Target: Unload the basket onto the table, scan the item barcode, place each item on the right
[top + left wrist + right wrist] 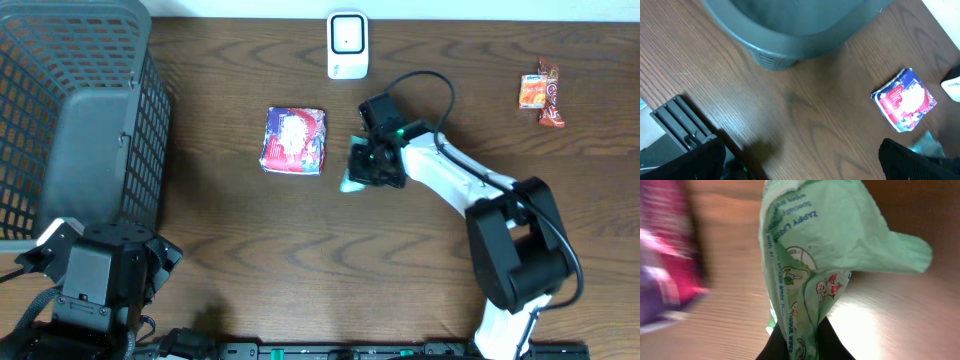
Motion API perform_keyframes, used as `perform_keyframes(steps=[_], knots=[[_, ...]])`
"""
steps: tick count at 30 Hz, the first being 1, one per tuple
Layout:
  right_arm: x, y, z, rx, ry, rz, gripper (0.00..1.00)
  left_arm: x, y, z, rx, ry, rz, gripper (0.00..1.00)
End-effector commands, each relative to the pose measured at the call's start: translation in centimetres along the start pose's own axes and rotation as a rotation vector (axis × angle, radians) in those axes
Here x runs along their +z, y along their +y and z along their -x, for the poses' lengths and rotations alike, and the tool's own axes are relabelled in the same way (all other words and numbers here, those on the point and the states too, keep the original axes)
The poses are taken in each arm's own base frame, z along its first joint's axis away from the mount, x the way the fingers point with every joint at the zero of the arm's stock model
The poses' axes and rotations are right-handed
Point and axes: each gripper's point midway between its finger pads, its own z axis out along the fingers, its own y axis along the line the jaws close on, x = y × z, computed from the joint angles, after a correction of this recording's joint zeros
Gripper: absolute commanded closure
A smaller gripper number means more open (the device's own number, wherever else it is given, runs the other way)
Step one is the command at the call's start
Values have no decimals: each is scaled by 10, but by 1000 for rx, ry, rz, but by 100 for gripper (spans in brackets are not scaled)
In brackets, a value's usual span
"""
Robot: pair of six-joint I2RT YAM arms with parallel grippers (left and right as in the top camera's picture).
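Note:
The robot will set the pale green tissue-wipes packet down on the wood [432, 184] under the white arm behind the right gripper.
My right gripper [802, 342] is shut on a pale green tissue-wipes packet [830, 240], pinching its lower edge between the two dark fingers. Seen from overhead, that gripper [372, 163] sits mid-table and only a corner of the green packet [350, 184] peeks out at its left. A white barcode scanner [347, 45] stands at the table's far edge, well apart from the packet. My left gripper [805, 170] is open with bare wood between its fingers; it hangs over the near left corner [100, 268].
A red and purple packet [294, 140] lies just left of the right gripper, also showing in the left wrist view [904, 99]. A grey mesh basket [70, 110] fills the far left. An orange snack packet [540, 95] lies far right.

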Motion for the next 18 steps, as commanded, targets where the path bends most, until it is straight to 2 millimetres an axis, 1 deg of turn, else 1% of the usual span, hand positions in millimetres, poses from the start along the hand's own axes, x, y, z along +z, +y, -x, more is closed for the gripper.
perform_keyframes(steps=[1,4,7,10,11,14,18], knots=[[-50,-43,29,-4,-206,-266,99,0,2,2,-16,-11,10,2],[-74,-72,29,6,-267,-442,99,0,2,2,-16,-11,10,2],[-83,-101,20,2,-253,-610,99,0,2,2,-16,-11,10,2],[-92,-128,9,63,-252,-771,99,0,2,2,-16,-10,9,2],[-94,-134,5,87,-251,-808,99,0,2,2,-16,-11,10,2],[-96,-146,-6,154,-238,-869,99,0,2,2,-16,-10,9,2],[-91,-147,-8,148,-223,-882,99,0,2,2,-16,-11,10,2]])
